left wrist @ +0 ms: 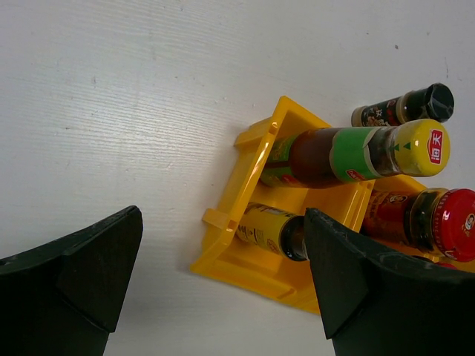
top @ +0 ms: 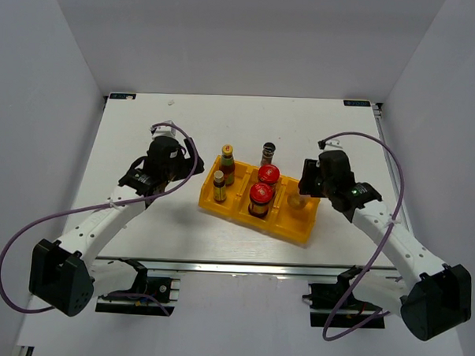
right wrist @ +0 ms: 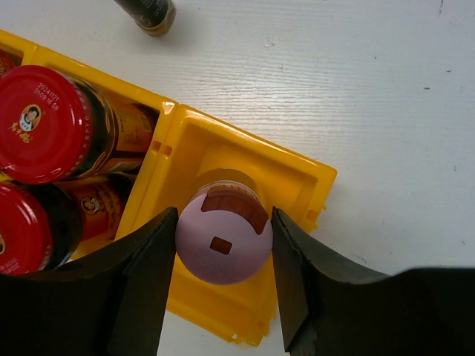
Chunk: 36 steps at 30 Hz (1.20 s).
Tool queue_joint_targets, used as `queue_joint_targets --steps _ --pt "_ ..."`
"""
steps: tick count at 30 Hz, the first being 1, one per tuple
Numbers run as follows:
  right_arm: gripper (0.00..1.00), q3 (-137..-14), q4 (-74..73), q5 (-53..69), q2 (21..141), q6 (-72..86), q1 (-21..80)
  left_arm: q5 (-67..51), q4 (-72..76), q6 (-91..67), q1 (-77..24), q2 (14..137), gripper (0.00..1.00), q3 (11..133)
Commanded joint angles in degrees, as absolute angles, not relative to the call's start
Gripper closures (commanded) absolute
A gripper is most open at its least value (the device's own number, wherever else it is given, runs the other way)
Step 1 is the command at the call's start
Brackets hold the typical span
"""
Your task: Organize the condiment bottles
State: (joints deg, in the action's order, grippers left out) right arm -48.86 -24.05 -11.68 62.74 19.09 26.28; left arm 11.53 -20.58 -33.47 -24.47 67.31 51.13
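Observation:
The pink-lidded shaker will go down from my right gripper near the back edge of the tray compartment (top: pixel 303 200) (right wrist: pixel 260 188), beside the jars with red lids.
A pink-lidded shaker (right wrist: pixel 223 248) stands in the right compartment of the yellow tray (right wrist: pixel 245 152). My right gripper (right wrist: pixel 223 222) is shut on its lid, one finger touching each side. Two red-lidded jars (top: pixel 268 178) (top: pixel 259 196) fill the middle compartment. The left compartment holds two sauce bottles (top: pixel 226 163) (top: pixel 219 185), the taller one yellow-capped and the shorter one cream-capped. A dark spice jar (top: pixel 268 153) stands on the table just behind the tray. My left gripper (left wrist: pixel 223 274) hangs open above the table left of the tray (left wrist: pixel 245 267), holding nothing.
The tray (top: pixel 292 230) sits mid-table, angled, between both arms. White walls enclose the table on three sides. Purple cables loop from each arm.

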Motion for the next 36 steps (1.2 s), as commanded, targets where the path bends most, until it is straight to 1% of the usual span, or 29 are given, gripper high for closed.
queue_joint_targets --steps 1,4,8,12,16,18,20,21,27,32,34,36 --pt "0.67 -47.82 -18.72 -13.01 63.36 19.43 26.37 12.13 -20.48 -33.31 -24.08 66.45 0.02 50.98" --pt "0.65 -47.72 -18.19 -13.27 64.94 18.46 26.37 11.95 -20.83 -33.13 -24.08 65.92 0.02 51.15" --pt "0.65 -47.29 -17.32 -17.47 66.53 18.55 26.72 11.95 -20.22 -33.05 -24.08 64.78 0.02 50.63" --pt "0.58 -47.46 -17.31 -20.74 67.24 17.58 27.95 12.22 -20.30 -32.96 -24.08 64.16 0.02 50.54" --pt "0.58 -47.55 -17.32 -21.09 68.11 17.58 28.83 12.13 -20.13 -32.87 -24.08 64.51 0.02 50.54" --pt "0.55 -47.64 -17.40 -21.36 68.46 17.49 29.00 12.13 -20.30 -32.87 -24.08 64.69 0.02 50.62" --pt "0.55 -47.81 -17.40 -21.79 68.99 17.49 29.18 12.30 -20.65 -32.78 -24.08 64.78 0.02 51.15" --pt "0.52 -47.90 -17.40 -21.80 69.17 17.49 29.27 12.39 -20.65 -32.70 -24.08 64.69 0.02 51.33" --pt "0.46 -47.37 -17.40 -22.15 69.70 17.49 30.14 12.66 -20.13 -32.61 -24.08 63.20 0.02 50.72" --pt "0.35 -47.55 -18.46 -21.62 68.82 18.19 30.23 12.22 -20.04 -32.61 -24.08 62.49 0.02 50.54" --pt "0.28 -47.64 -19.07 -21.45 68.03 18.11 30.23 12.13 -19.95 -32.61 -24.08 62.49 0.02 50.45" --pt "0.11 -47.99 -19.60 -21.10 67.33 18.02 30.32 11.95 -19.86 -32.61 -24.08 62.75 0.02 50.36"
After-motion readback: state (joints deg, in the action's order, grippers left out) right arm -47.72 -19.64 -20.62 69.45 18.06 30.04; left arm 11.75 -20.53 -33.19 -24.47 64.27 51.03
